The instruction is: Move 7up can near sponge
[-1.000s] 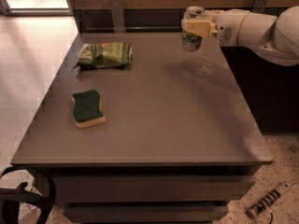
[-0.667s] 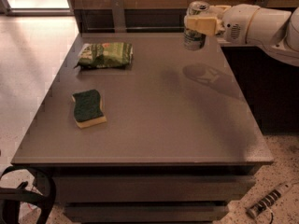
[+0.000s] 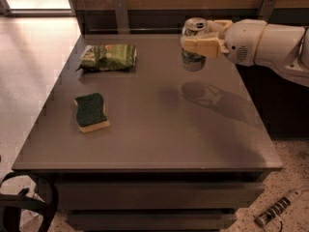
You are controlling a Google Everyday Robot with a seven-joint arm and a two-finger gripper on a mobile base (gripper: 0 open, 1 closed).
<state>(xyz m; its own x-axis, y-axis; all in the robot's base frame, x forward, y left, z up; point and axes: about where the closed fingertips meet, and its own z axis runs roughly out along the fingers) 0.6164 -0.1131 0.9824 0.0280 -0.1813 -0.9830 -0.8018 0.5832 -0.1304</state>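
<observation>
My gripper is to place the 7up can. It will release the can on the bare table (image 3: 142, 113) beside the sponge, towards my arm.
The 7up can (image 3: 193, 59), silver with green markings and a pull-tab top, hangs upright in the air above the back right of the grey table (image 3: 145, 144). My gripper (image 3: 199, 42) comes in from the right on a white arm and is shut on the can, its tan fingers (image 3: 205, 46) wrapped around the can's upper half. The sponge (image 3: 90, 111), dark green on a yellow base, lies flat at the table's left, far from the can.
A flat green snack bag (image 3: 108, 57) lies at the back left of the table. A dark wall and rail run behind the table. A power strip (image 3: 277, 208) lies on the floor at the bottom right, and a black cable loop at the bottom left.
The gripper has carried the can toward the front of the table and slightly left, at about the same height. The sponge and the snack bag have not moved.
</observation>
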